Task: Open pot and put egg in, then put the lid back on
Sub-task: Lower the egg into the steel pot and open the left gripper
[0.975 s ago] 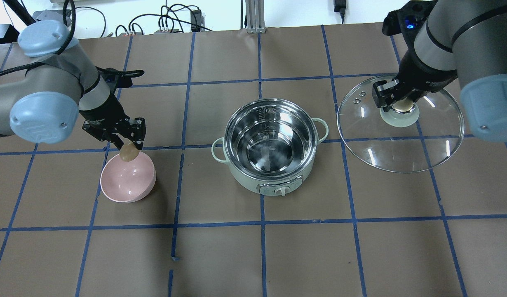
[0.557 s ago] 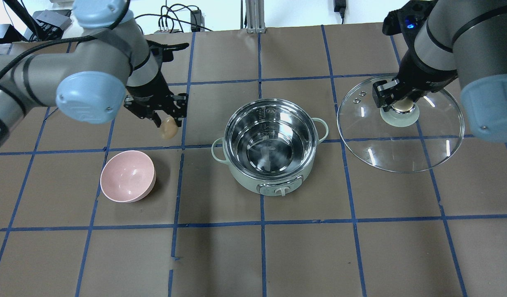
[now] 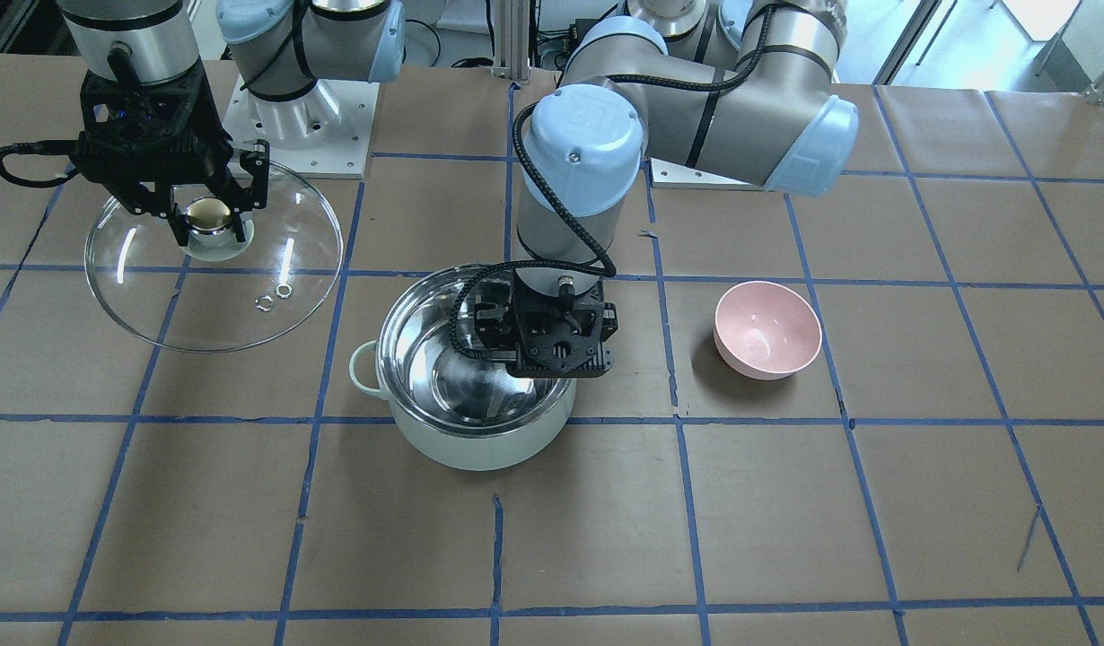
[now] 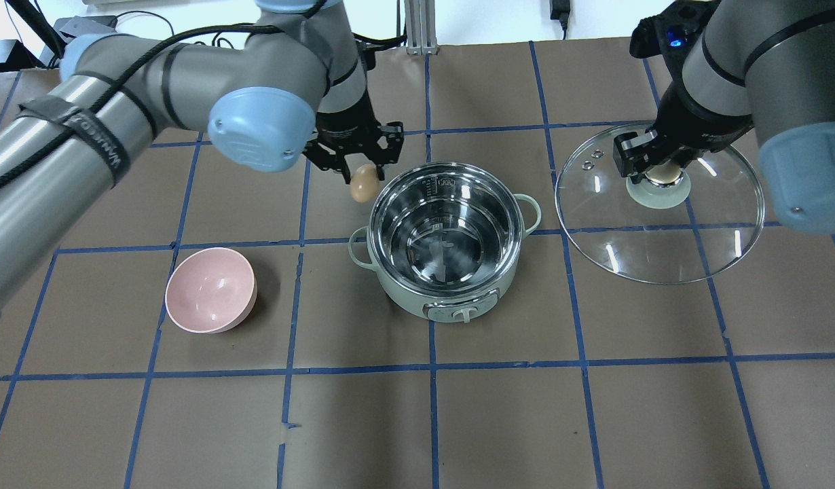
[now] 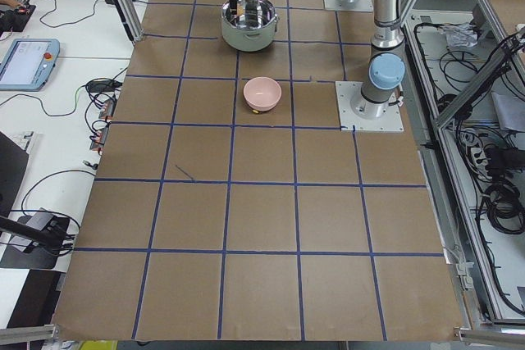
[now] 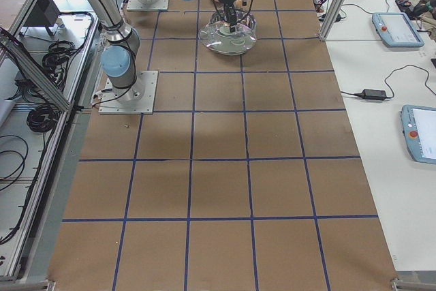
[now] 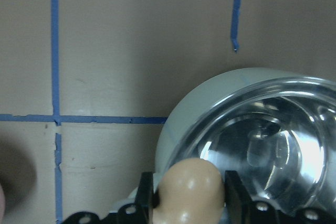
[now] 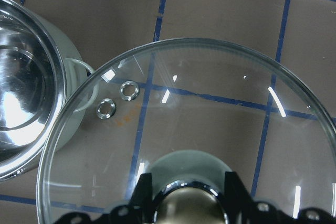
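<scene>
My left gripper needs to let go of the tan egg near the middle of the mint-green pot's steel bottom [image 3: 474, 388] [image 7: 253, 157].
The mint-green pot [image 4: 417, 299] stands open at the table's middle, its steel inside empty. My left gripper [image 4: 362, 175] is shut on the tan egg [image 4: 364, 183] and holds it in the air at the pot's far-left rim. In the left wrist view the egg [image 7: 191, 190] sits between the fingers, over the pot's wall [image 7: 194, 108]. My right gripper [image 4: 658, 173] is shut on the golden knob [image 3: 209, 213] of the glass lid [image 4: 662, 244], held to the right of the pot. In the front view the left gripper [image 3: 552, 359] hides the egg.
An empty pink bowl [image 4: 210, 290] sits to the left of the pot, but to its right in the front view [image 3: 767, 327]. The table is brown paper with blue tape grid lines. Cables lie along the far edge.
My left gripper has carried the egg from over the pink bowl rightward and away to the pot's far-left rim. The right gripper and the lid have not moved.
</scene>
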Controlling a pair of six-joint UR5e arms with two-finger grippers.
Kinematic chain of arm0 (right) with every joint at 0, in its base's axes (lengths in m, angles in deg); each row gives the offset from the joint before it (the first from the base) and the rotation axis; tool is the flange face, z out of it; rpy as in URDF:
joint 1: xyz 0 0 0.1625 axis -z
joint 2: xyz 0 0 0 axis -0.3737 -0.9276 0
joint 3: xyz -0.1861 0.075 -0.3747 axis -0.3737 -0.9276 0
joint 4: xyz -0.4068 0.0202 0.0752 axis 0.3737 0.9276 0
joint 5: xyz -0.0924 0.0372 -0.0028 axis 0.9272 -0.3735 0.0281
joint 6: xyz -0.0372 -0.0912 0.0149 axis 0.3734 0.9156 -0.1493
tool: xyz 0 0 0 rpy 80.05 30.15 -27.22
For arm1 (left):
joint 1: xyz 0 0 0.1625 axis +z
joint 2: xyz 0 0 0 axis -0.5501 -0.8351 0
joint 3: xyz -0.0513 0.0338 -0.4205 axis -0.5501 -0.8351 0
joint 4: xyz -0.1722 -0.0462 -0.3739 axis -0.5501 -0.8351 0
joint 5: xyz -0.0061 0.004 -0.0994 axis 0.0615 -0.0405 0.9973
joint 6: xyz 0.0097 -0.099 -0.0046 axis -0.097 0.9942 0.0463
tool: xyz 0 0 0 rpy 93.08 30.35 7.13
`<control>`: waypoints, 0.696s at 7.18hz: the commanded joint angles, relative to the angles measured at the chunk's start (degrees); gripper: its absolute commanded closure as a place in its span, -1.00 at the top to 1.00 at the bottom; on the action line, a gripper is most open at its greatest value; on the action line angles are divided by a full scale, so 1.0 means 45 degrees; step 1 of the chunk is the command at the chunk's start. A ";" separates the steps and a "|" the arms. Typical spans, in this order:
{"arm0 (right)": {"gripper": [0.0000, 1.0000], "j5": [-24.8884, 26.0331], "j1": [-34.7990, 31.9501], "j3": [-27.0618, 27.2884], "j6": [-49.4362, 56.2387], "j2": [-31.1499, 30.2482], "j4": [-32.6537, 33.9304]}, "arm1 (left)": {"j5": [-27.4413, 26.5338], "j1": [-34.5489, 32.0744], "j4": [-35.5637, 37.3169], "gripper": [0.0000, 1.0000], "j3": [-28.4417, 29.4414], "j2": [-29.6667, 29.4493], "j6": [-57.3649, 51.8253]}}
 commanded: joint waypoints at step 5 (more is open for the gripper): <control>-0.39 0.0039 0.0020 0.0000 0.0234 0.0016 0.0000 | 0.0552 -0.0899 0.1424 -0.96 -0.1071 -0.1276 0.0500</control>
